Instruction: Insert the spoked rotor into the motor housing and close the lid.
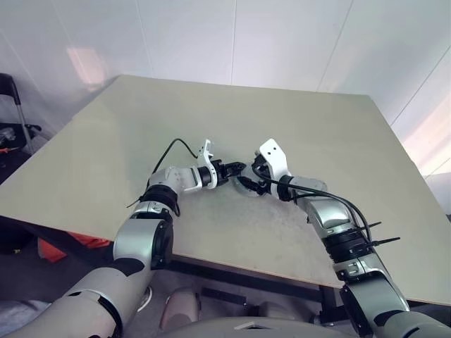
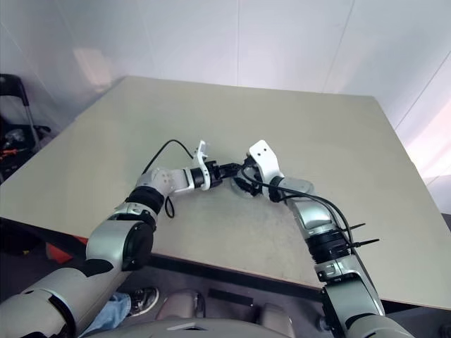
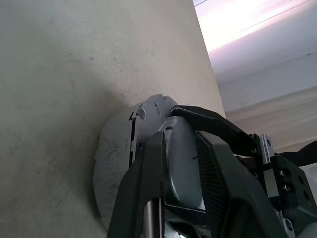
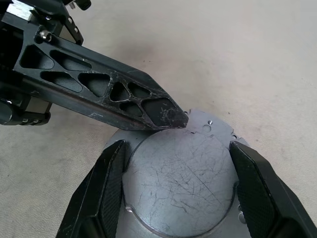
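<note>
My right fingers span only the lid's raised middle from above, so I should back off, then grip lid and motor housing together [image 1: 246,191] from the side.
The lid [image 4: 178,173] is a light-grey round piece with a flat, scratched raised middle and a notched flange with small holes. It lies at the middle of the table [image 1: 317,127]. My right gripper [image 4: 177,145] reaches in from the right, one black finger [image 4: 106,183] tight against each side of the raised middle. From the left, my left gripper [image 4: 171,118] comes in low with its tip on the lid's far edge. Both grippers meet over the lid in the head views, left gripper [image 1: 238,169] and right gripper [image 1: 248,183]. The motor housing and the spoked rotor are hidden.
The table's front edge [image 1: 232,264] runs just below my forearms. Bare tabletop extends behind and to both sides of the grippers. A black frame [image 1: 10,105] stands off the table at the far left, and a white wall [image 1: 282,42] rises behind.
</note>
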Available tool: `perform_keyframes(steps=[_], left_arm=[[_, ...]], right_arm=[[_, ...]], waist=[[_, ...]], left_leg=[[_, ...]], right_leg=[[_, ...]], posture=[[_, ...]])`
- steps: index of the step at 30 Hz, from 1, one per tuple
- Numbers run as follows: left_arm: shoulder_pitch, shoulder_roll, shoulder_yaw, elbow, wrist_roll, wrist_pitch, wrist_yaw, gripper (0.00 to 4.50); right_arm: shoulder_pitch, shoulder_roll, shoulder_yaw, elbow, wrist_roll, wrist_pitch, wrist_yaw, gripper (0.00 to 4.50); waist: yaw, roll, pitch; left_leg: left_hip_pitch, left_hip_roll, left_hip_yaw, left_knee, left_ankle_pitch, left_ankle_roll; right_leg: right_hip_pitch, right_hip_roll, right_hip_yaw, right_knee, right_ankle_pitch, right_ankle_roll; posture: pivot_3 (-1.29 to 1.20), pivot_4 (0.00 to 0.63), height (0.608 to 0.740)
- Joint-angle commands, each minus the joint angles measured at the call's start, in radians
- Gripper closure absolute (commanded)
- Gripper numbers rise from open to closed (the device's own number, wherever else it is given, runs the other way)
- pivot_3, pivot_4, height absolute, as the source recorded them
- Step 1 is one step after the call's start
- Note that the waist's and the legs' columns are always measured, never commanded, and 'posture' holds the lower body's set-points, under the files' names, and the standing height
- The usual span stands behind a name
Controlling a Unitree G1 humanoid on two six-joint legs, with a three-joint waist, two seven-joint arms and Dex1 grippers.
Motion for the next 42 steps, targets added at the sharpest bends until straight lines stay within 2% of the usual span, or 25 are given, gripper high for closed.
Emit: perform_keyframes(steps=[1,2,4,6,11,14,18,22,26,33,37,42], left_arm=[[0.025,0.011,-0.021,0.022,0.042,0.031,0.009,3.46],[0.027,0.012,-0.021,0.020,0.043,0.034,0.008,3.46],[0.032,0.013,-0.023,0.015,0.044,0.038,0.006,3.50],[0.036,0.013,-0.023,0.013,0.046,0.040,0.004,3.50],[0.044,0.008,-0.034,-0.003,0.049,0.053,-0.012,3.50],[0.056,-0.002,-0.058,-0.025,0.057,0.072,-0.036,3.50],[0.065,-0.010,-0.072,-0.049,0.055,0.087,-0.052,3.50],[0.072,-0.017,-0.080,-0.054,0.062,0.087,-0.053,3.50],[0.073,-0.019,-0.088,-0.055,0.067,0.085,-0.058,3.50],[0.070,-0.027,-0.084,-0.051,0.072,0.070,-0.051,3.50],[0.074,-0.027,-0.084,-0.058,0.078,0.069,-0.045,3.50],[0.075,-0.025,-0.078,-0.059,0.084,0.061,-0.034,3.50]], right_arm=[[0.024,-0.020,0.008,0.070,-0.039,0.061,-0.019,1.30],[0.022,-0.019,0.002,0.066,-0.028,0.061,-0.011,1.30],[0.018,-0.022,-0.011,0.038,-0.009,0.068,0.003,0.56],[0.020,-0.031,-0.023,-0.014,0.002,0.066,0.011,0.05],[0.026,-0.049,-0.075,-0.134,0.041,0.100,0.024,0.05],[0.041,-0.083,-0.104,-0.218,0.077,0.121,0.054,0.05],[0.042,-0.108,-0.185,-0.287,0.149,0.210,0.052,0.05],[0.060,-0.127,-0.281,-0.337,0.238,0.360,0.046,0.05],[0.091,-0.120,-0.367,-0.325,0.289,0.569,-0.024,0.05],[0.135,-0.030,-0.530,-0.277,0.365,0.863,-0.134,0.05],[-0.002,0.119,-0.758,-0.213,0.418,1.027,-0.210,0.05],[-0.086,0.245,-0.849,-0.181,0.385,1.087,-0.298,0.05]], waist=[[0.000,0.000,0.000],[0.000,0.000,0.000],[0.000,0.000,0.000],[0.000,0.000,0.000],[0.000,0.000,0.000],[0.002,0.000,0.000],[0.011,0.001,0.001],[0.015,0.001,0.001],[0.016,0.001,0.001],[0.017,0.004,-0.001],[0.012,0.005,-0.002],[0.013,0.007,-0.003]], left_leg=[[0.001,0.000,0.000,-0.001,0.000,0.000],[0.002,0.000,0.000,-0.001,0.000,0.000],[0.003,-0.001,0.000,-0.002,0.000,0.000],[0.003,-0.001,0.000,-0.004,0.000,0.000],[0.002,-0.001,0.000,-0.007,0.000,0.000],[0.000,-0.003,0.000,-0.011,0.000,0.000],[-0.006,-0.004,0.000,-0.011,-0.001,0.002],[-0.006,-0.005,0.000,-0.012,-0.001,0.003],[-0.006,-0.006,0.000,-0.012,-0.002,0.003],[-0.004,-0.007,0.001,-0.013,-0.001,0.002],[-0.001,-0.008,0.000,-0.014,-0.001,0.002],[-0.001,-0.008,0.000,-0.017,0.000,-0.001]], right_leg=[[0.001,0.000,0.000,-0.001,-0.001,0.002],[0.002,0.000,0.000,-0.001,-0.001,0.002],[0.002,0.000,0.000,-0.002,-0.001,0.002],[0.003,0.000,0.000,-0.004,-0.001,0.003],[0.002,0.000,0.000,-0.008,-0.001,0.002],[0.002,0.000,0.000,-0.013,0.002,-0.003],[-0.003,-0.001,0.000,-0.014,0.002,-0.003],[-0.004,-0.002,0.000,-0.014,0.001,-0.001],[-0.003,-0.003,-0.001,-0.015,0.000,-0.001],[-0.001,-0.005,-0.001,-0.016,0.000,0.000],[0.002,-0.005,-0.001,-0.016,-0.001,0.001],[0.001,-0.005,-0.001,-0.016,-0.001,0.001]], posture=[[0.00,0.000,0.740],[0.00,0.000,0.740],[0.00,0.000,0.740],[0.00,0.000,0.740],[0.00,0.000,0.740],[0.00,0.000,0.740],[0.00,0.000,0.740],[0.00,0.000,0.740],[0.00,0.000,0.740],[0.00,0.000,0.740],[0.00,0.000,0.740],[0.00,0.000,0.740]])
